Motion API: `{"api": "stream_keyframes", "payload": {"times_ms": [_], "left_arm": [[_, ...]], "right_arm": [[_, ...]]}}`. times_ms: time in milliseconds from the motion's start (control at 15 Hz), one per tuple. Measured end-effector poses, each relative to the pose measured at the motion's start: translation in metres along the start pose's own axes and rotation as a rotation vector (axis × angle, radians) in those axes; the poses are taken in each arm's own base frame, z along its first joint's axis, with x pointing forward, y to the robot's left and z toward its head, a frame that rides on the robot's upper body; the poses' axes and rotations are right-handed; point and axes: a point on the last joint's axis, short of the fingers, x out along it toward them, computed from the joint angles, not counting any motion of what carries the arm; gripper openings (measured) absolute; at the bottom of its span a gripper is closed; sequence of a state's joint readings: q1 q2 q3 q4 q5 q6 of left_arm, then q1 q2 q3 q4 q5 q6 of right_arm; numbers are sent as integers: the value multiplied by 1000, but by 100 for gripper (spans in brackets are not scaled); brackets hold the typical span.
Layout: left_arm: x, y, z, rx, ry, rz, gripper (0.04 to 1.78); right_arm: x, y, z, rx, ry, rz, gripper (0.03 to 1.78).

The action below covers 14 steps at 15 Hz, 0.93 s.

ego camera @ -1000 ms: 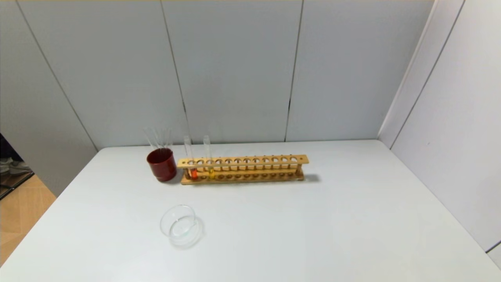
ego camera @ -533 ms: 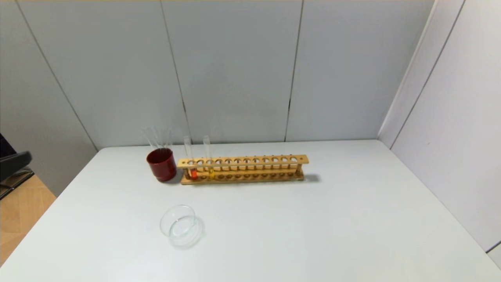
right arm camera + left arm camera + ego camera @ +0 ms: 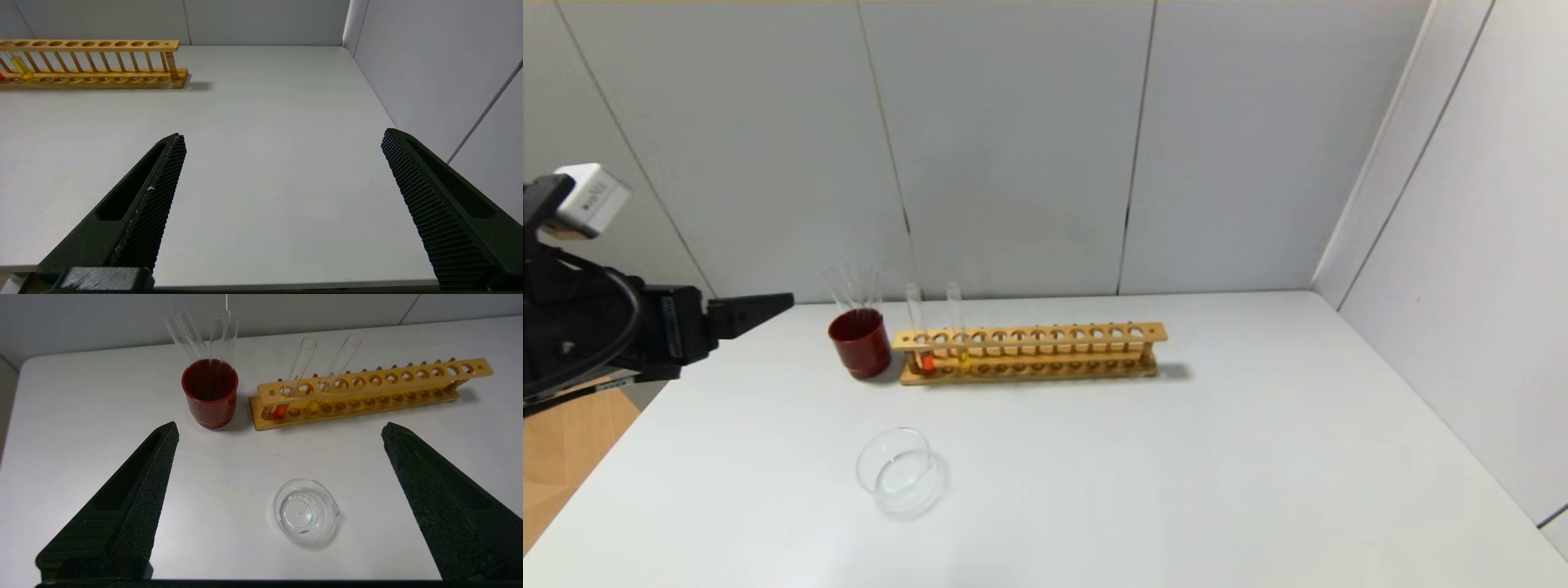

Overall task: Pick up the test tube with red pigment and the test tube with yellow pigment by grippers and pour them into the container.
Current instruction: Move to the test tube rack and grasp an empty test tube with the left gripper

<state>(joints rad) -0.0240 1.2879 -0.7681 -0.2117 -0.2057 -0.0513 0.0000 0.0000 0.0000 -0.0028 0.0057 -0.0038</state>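
Note:
Next, I move my left gripper to the middle of the test tube (image 3: 919, 322) (image 3: 295, 374) with red pigment and close it there, just above the wooden rack.
The test tube with red pigment (image 3: 925, 360) stands in the first hole at the left end of a wooden rack (image 3: 1045, 335). The test tube with yellow pigment (image 3: 964, 358) stands two holes to its right. The container (image 3: 898, 474), a clear glass dish, sits on the table in front of the rack's left end. My left gripper (image 3: 768, 309) hovers open over the table's far left edge, pointing toward the cup and rack. In the left wrist view it (image 3: 280, 428) holds nothing, with the container (image 3: 304, 510) and both tubes (image 3: 280, 412) (image 3: 313, 405) ahead. My right gripper (image 3: 282, 136) is open and empty near the front right edge.
A dark red cup (image 3: 860, 343) holding several clear empty tubes stands just left of the rack. Grey wall panels close off the back and the right side. The white table (image 3: 1217, 457) spreads wide to the right of the container.
My left arm has come into the head view from the left side and risen, so that its gripper now reaches over the table's left edge. The tubes, rack and dish have not moved.

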Motion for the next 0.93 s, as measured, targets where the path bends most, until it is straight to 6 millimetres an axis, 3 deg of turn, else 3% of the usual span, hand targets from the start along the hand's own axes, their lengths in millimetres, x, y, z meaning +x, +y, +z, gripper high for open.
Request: {"api": "stream_keyframes", "payload": {"times_ms": [533,933], "left_arm": [[108,10,-33,0,67,-123,175],[163,6,-41,9,87,-151,175]], "right_arm": [[0,0,0,0,0,0,175],[0,0,0,0,0,0,175]]}}
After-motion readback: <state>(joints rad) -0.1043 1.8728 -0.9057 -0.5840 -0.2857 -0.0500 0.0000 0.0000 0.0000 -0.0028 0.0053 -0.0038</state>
